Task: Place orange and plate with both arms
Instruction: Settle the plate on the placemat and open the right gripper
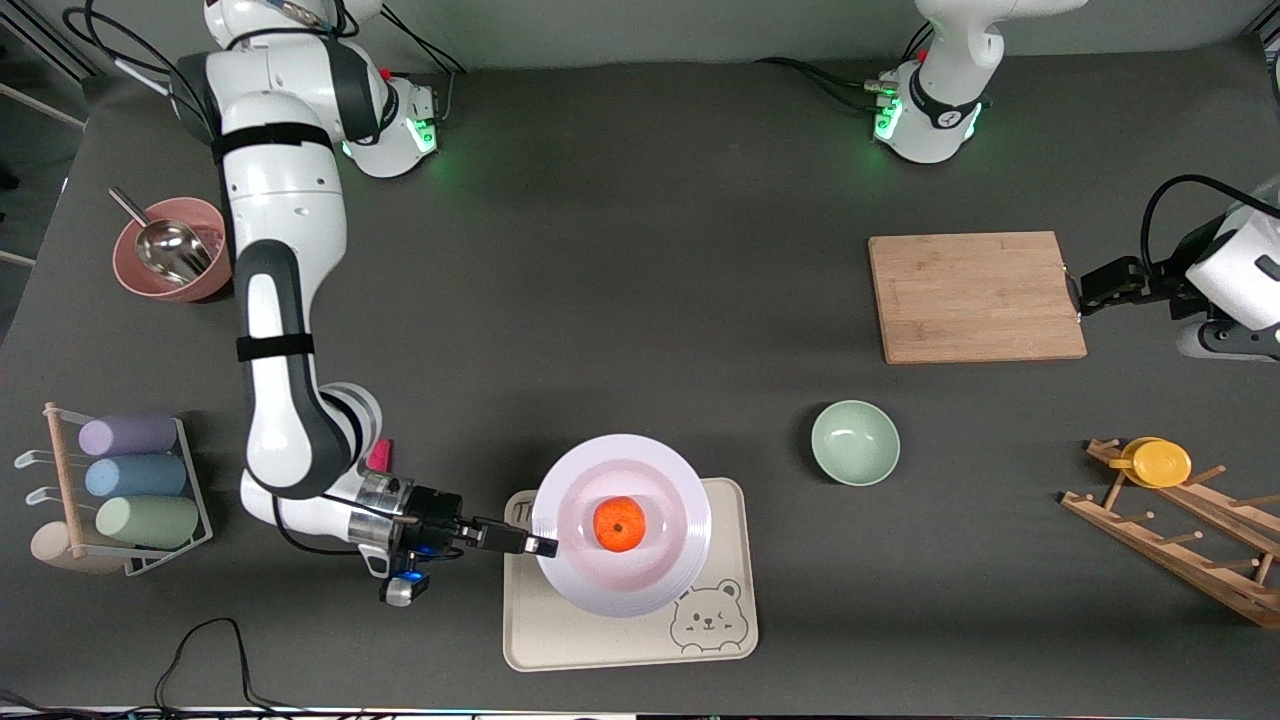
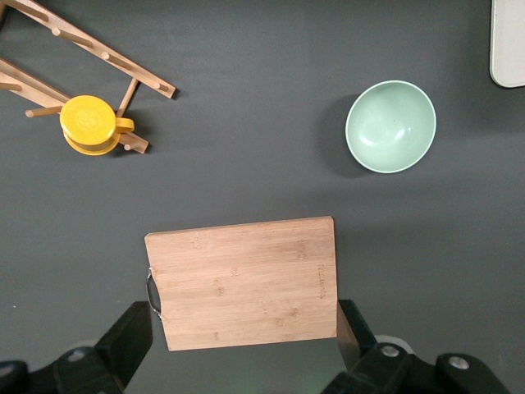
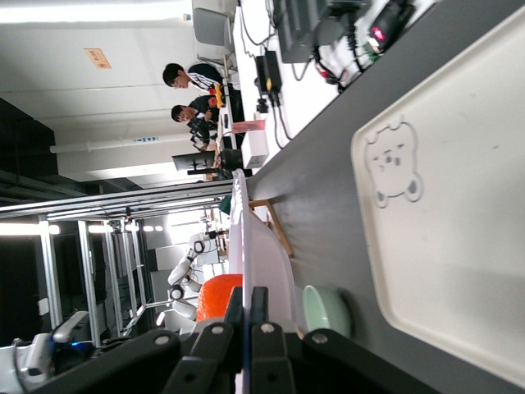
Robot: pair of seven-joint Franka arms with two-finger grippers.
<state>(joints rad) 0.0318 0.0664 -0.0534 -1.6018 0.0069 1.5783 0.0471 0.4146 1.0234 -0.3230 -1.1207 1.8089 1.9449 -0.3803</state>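
Observation:
I should lower the white plate, which hangs level well above the tray now, and then let go of it with my right gripper on the cream tray [image 1: 624,546] [image 3: 467,240] next to the bear drawing.
The white plate [image 1: 620,525] hangs level well above the cream bear tray [image 1: 720,640], with the orange [image 1: 619,524] sitting at its centre. My right gripper [image 1: 545,546] is shut on the plate's rim at the end toward the right arm. In the right wrist view the fingertips [image 3: 248,300] pinch the plate [image 3: 262,246] edge, the orange [image 3: 217,297] shows on the plate, and a gap separates the plate from the tray [image 3: 459,246]. My left gripper [image 1: 1085,290] waits open beside the handle end of the wooden cutting board [image 1: 975,296], holding nothing; in its wrist view it [image 2: 242,322] looks down on the board [image 2: 246,279].
A pale green bowl [image 1: 855,442] stands between tray and board. A wooden rack with a yellow cup [image 1: 1155,462] lies at the left arm's end. At the right arm's end are a pink bowl with a metal scoop [image 1: 170,250] and a rack of pastel cups [image 1: 130,480].

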